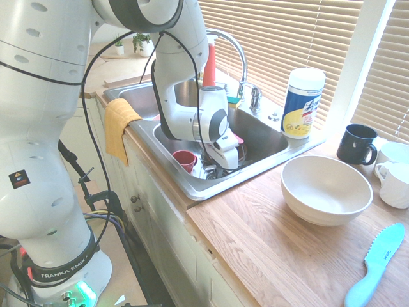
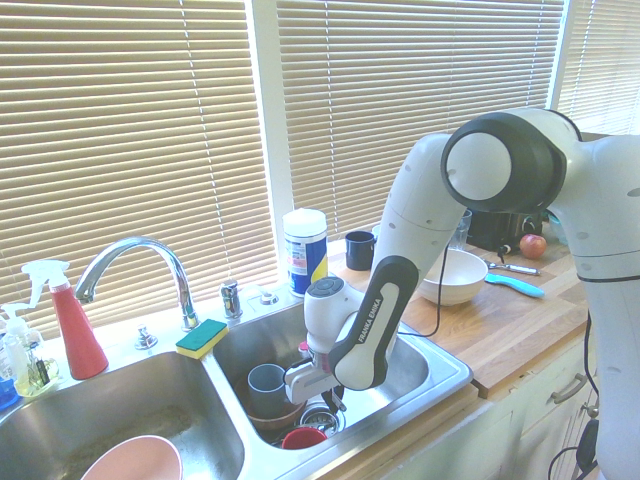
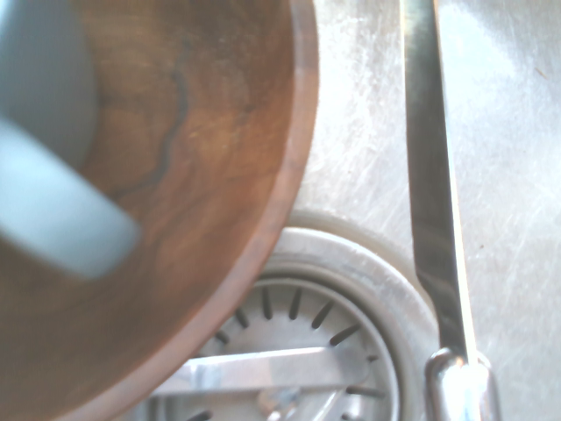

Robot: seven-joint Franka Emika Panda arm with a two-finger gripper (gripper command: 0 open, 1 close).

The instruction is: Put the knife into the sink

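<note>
Next, my gripper releases the knife across the drain strainer's rim (image 2: 322, 403) (image 3: 346, 250), next to the brown wooden bowl in the sink.
The knife (image 3: 434, 175) shows in the wrist view only, as a slim silvery blade close over the steel floor of the sink (image 1: 192, 185), next to the drain strainer (image 3: 298, 333). Neither exterior view shows it, so I cannot tell whether it is held. My gripper (image 1: 220, 167) is shut and reaches low into the right basin of the sink (image 2: 450, 375). From the other side the gripper (image 2: 330, 395) hangs just above the drain, beside a brown wooden bowl (image 2: 275, 415) with a grey-blue mug (image 2: 265, 385) in it.
A red cup (image 1: 185, 158) sits at the basin's near wall. On the wooden counter stand a white bowl (image 1: 326, 190) and a teal plastic knife (image 1: 377, 262), with mugs behind them. A yellow cloth (image 1: 118, 125) drapes the sink's front. The faucet (image 2: 140, 260) arches over the left basin.
</note>
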